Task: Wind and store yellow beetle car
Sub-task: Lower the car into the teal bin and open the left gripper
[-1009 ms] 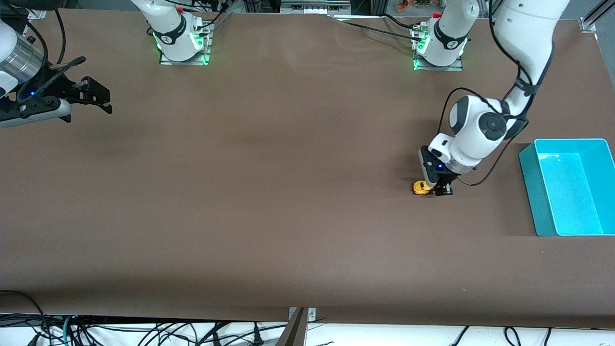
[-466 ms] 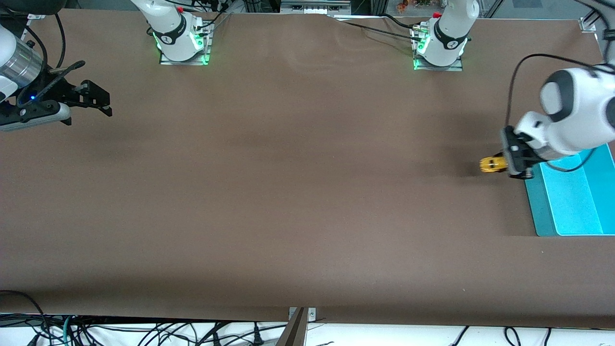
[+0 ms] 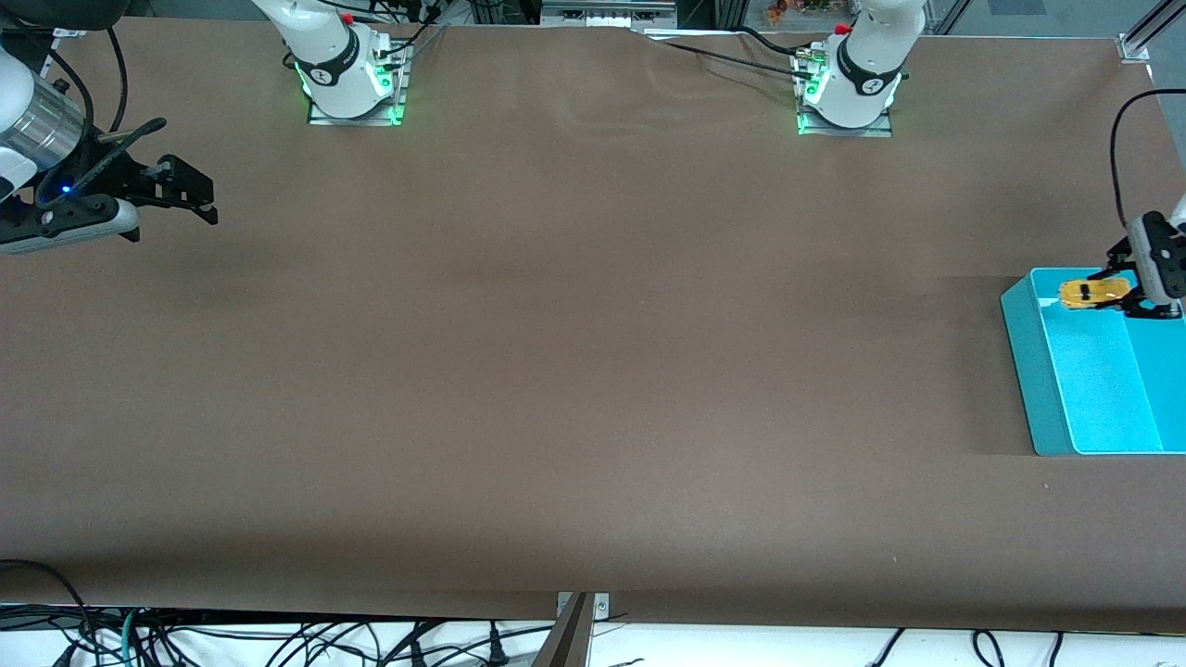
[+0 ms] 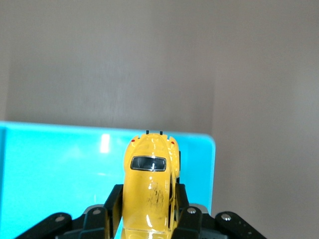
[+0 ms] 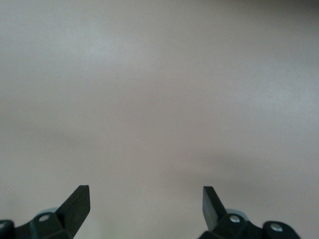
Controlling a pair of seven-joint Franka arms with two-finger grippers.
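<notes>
My left gripper needs to release the yellow beetle car inside the teal bin (image 3: 1064, 335), next to the side of the bin that faces the middle of the table.
The yellow beetle car (image 3: 1090, 295) (image 4: 149, 189) hangs in the air over the teal bin (image 3: 1024, 371) (image 4: 55, 164), above the bin's corner toward the robots' bases. My left gripper (image 3: 1116, 298) (image 4: 148, 206) is shut on the car's sides, with the car's rounded end sticking out past the fingers. Its dark window and small red lights show in the left wrist view. My right gripper (image 3: 202, 196) (image 5: 145, 200) waits open over bare table at the right arm's end, nothing between its fingers.
The teal bin stands at the left arm's end of the brown table (image 3: 574, 352). The two arm bases (image 3: 352, 74) (image 3: 848, 88) stand along the table's back edge. Cables hang below the table's front edge (image 3: 278, 639).
My left gripper has carried the car up off the table and across toward the left arm's end, to a spot over the teal bin. The right arm has stayed put.
</notes>
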